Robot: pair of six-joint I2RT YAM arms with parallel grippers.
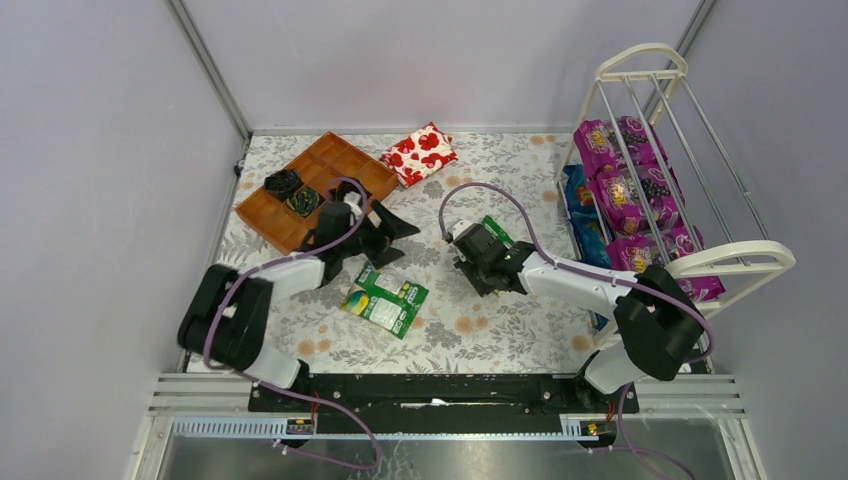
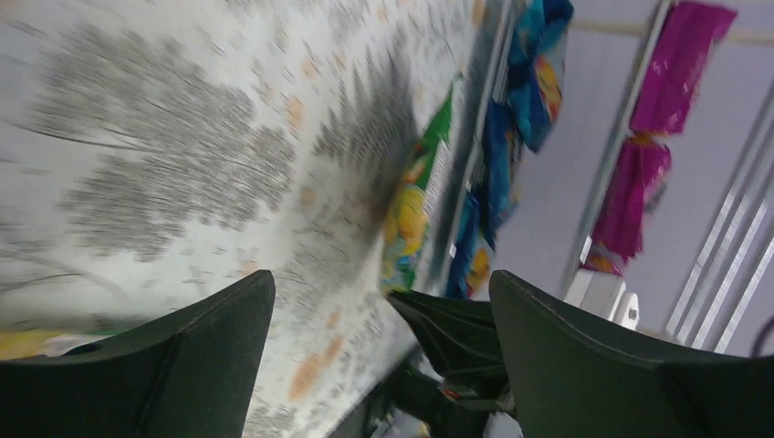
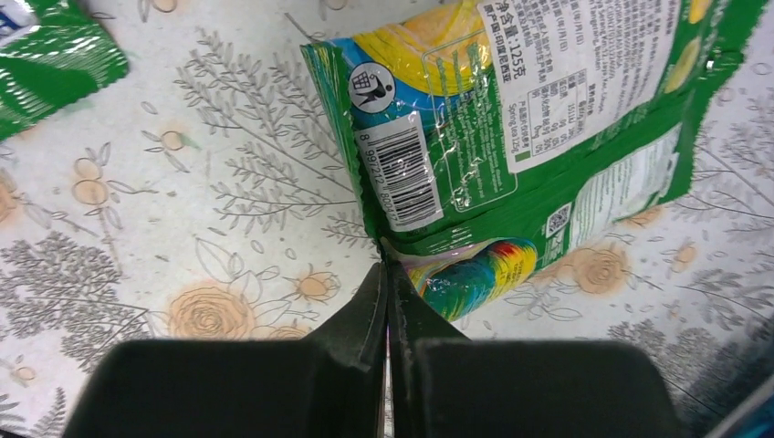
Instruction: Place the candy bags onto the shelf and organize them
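Observation:
My right gripper needs to take the green candy bag deeper beside its barcode [image 3: 411,230] while my left gripper steadies the bag, because my right gripper pinches only the bag's corner.
My right gripper [image 3: 387,266] is shut on the bottom edge of a green-and-white candy bag [image 3: 511,137], barcode side up, just over the flowered table. In the top view this gripper [image 1: 480,245] and bag [image 1: 497,231] are mid-table, left of the white wire shelf [image 1: 735,262]. Three magenta-purple candy bags [image 1: 632,195] lie on the shelf's tiers. A second green-and-white bag [image 1: 385,298] lies flat on the table; its corner also shows in the right wrist view [image 3: 46,55]. My left gripper [image 1: 400,245] is open and empty above that second bag. Its wrist view [image 2: 381,283] is blurred.
Blue bags [image 1: 585,215] sit at the shelf's lower left side. A brown compartment tray [image 1: 315,185] with dark items stands at the back left. A red-and-white flowered packet [image 1: 420,152] lies to the right of it. Grey walls close in on both sides.

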